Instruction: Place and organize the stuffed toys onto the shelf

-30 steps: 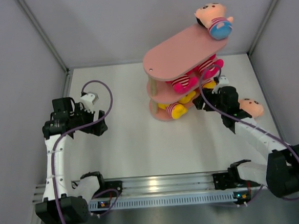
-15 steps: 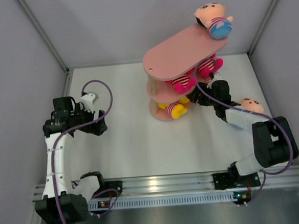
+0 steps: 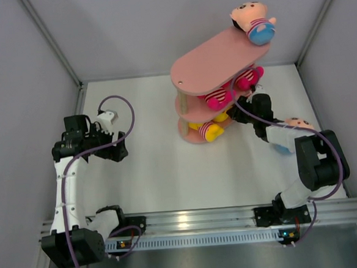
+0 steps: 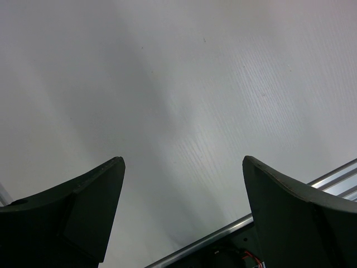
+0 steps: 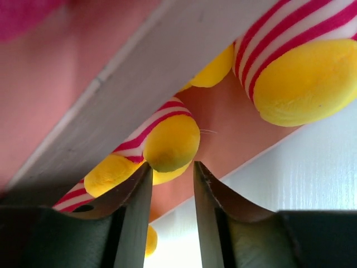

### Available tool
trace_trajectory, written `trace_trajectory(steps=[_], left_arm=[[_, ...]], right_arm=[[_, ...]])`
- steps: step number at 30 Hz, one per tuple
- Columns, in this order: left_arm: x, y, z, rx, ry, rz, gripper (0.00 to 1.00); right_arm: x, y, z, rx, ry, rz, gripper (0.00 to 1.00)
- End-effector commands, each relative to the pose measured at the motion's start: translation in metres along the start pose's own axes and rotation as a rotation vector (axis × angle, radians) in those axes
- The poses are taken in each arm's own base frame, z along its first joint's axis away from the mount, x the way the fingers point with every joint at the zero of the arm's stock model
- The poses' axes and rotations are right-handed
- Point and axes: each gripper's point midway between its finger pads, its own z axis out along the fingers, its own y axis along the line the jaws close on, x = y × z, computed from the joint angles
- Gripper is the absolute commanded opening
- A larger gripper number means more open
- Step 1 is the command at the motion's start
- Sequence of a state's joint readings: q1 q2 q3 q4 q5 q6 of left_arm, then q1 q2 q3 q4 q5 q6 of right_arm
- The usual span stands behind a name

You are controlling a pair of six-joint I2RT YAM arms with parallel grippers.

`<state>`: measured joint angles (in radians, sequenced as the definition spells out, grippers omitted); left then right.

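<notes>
The foot of the yellow striped toy is just past my right gripper's narrow gap, so next I open wider and then grab the foot (image 5: pixel 168 152) between both fingers before I move the toy.
The pink three-tier shelf (image 3: pixel 219 62) stands at the far right of the table. A peach-headed toy with a blue bottom (image 3: pixel 253 23) lies on its top board's far end. Hot pink toys (image 3: pixel 230 88) fill the middle tier and yellow striped toys (image 3: pixel 210 130) the bottom tier. Another peach-headed toy (image 3: pixel 299 125) lies on the table, partly under my right arm. My right gripper (image 3: pixel 241 110) is at the shelf's right side. In the right wrist view it (image 5: pixel 172 166) has a narrow gap and holds nothing, and a yellow striped limb (image 5: pixel 170 142) sits just beyond its tips. My left gripper (image 4: pixel 183 162) is open and empty over bare table.
White walls enclose the table on three sides. The metal rail (image 3: pixel 190 218) with both arm bases runs along the near edge. The shelf's middle board edge (image 5: pixel 167 72) crosses close above my right fingers.
My right arm has reached slightly left and farther in, lowering its gripper beside the shelf's lower tiers. The left arm has not moved.
</notes>
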<state>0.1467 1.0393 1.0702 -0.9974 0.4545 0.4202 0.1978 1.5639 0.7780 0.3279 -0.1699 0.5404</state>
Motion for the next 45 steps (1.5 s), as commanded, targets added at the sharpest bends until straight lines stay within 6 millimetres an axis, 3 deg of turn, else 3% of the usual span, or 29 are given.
trace_trajectory(steps=[1,6,11,15,20,24,28,32,36,41,45], left_arm=[[0.001,-0.001,0.003,0.015,0.005,0.011,0.92],[0.003,-0.002,0.004,0.021,0.009,0.005,0.92],[0.002,-0.001,0.004,0.020,0.008,0.008,0.92],[0.002,-0.003,0.005,0.029,0.007,0.006,0.92],[0.002,-0.002,0.005,0.023,0.008,0.005,0.92],[0.003,-0.002,0.005,0.022,0.009,0.008,0.92],[0.001,-0.002,0.005,0.024,0.007,0.005,0.92],[0.001,-0.002,0.005,0.025,0.007,0.006,0.92],[0.002,-0.001,0.004,0.019,0.009,0.007,0.92],[0.002,-0.001,0.004,0.015,0.009,0.012,0.92],[0.003,-0.002,0.005,0.025,0.009,0.010,0.92]], right_arm=[[-0.036,0.017,-0.006,-0.057,-0.114,-0.018,0.37],[-0.041,0.023,-0.023,-0.102,-0.208,0.038,0.42],[-0.053,0.024,-0.028,-0.113,-0.268,0.103,0.51],[-0.055,0.025,-0.021,-0.127,-0.293,0.175,0.58],[-0.049,0.008,-0.006,-0.061,-0.288,0.261,0.57],[-0.049,0.009,0.000,-0.064,-0.279,0.267,0.57],[-0.049,0.003,0.004,-0.032,-0.278,0.265,0.45],[-0.045,-0.003,0.008,-0.008,-0.265,0.254,0.23],[-0.045,-0.008,0.005,0.021,-0.269,0.220,0.08],[-0.057,-0.016,-0.013,0.092,-0.323,0.194,0.00],[-0.065,-0.016,-0.019,0.105,-0.342,0.175,0.00]])
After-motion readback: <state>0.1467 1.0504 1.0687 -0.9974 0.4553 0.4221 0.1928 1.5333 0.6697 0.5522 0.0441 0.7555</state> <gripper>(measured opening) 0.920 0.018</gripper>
